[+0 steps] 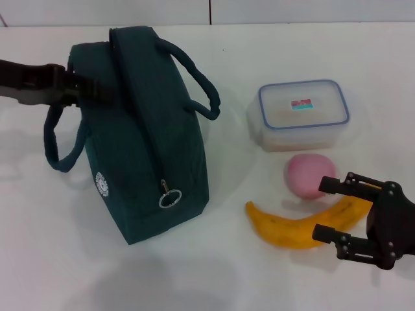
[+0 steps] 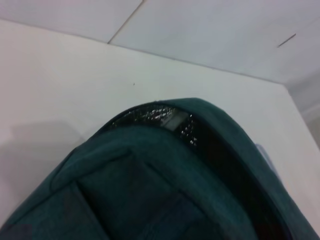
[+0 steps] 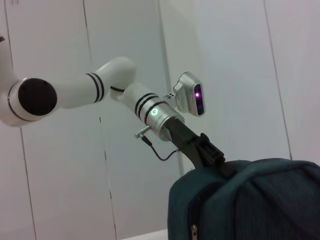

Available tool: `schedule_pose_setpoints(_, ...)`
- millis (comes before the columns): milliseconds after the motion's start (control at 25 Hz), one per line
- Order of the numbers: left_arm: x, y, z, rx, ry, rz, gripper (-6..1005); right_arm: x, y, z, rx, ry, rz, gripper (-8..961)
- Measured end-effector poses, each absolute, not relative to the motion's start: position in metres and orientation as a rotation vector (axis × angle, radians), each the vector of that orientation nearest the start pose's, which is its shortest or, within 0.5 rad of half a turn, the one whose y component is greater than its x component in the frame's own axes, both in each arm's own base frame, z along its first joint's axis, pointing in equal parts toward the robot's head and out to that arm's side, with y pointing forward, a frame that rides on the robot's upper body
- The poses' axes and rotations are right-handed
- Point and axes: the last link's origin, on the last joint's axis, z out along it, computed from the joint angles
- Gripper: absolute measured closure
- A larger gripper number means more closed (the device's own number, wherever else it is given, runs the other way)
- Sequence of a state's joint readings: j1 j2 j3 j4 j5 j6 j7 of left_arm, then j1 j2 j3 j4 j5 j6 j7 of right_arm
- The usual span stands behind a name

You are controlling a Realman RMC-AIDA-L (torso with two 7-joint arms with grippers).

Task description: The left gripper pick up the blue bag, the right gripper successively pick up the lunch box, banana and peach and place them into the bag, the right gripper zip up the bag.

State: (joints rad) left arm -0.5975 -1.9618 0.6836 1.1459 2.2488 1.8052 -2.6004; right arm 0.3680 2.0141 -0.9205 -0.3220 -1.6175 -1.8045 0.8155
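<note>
My right gripper is to go to the lunch box next and close on its outer side (image 1: 345,106), the one that faces away from the blue bag.
The blue bag (image 1: 152,149) stands on the white table, unzipped along most of its top, with its ring zipper pull (image 1: 170,197) hanging at the near end. My left gripper (image 1: 97,91) is shut on the bag's far upper end, beside one handle. The left wrist view looks down on the blue bag (image 2: 150,190), where a strip of foil lining (image 2: 165,119) shows. To the bag's right lie the lunch box (image 1: 303,111), the peach (image 1: 308,175) and the banana (image 1: 285,228). My right gripper (image 1: 325,209) is open at the banana's right end.
The right wrist view shows the blue bag (image 3: 250,205) from the side with the left gripper (image 3: 212,156) at its top corner, white wall panels behind. The table (image 1: 65,259) ends at a wall at the back.
</note>
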Motion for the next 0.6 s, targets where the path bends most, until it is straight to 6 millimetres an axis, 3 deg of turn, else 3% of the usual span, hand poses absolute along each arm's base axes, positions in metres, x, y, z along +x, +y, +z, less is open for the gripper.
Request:
schedule_pose_setpoints(160, -0.2299, 0.3536, 0.1059, -2.382, -1.674, -0.365, 392, 0.2813, 0.2407, -0.0156, -2.679, 0.254, 1.150, 229)
schedule_pose_setpoints(280, -0.2299, 0.3548, 0.1047, -2.375, -1.691, -0.351, 632, 0.2798, 0.2412, -0.0165, -2.681, 0.256, 1.160, 229)
schedule_pose_setpoints(600, -0.2262, 0.3579, 0.1061, -2.376, -1.692, -0.366, 801, 0.2764, 0.2463, -0.0101, -2.614, 0.340, 1.233, 228)
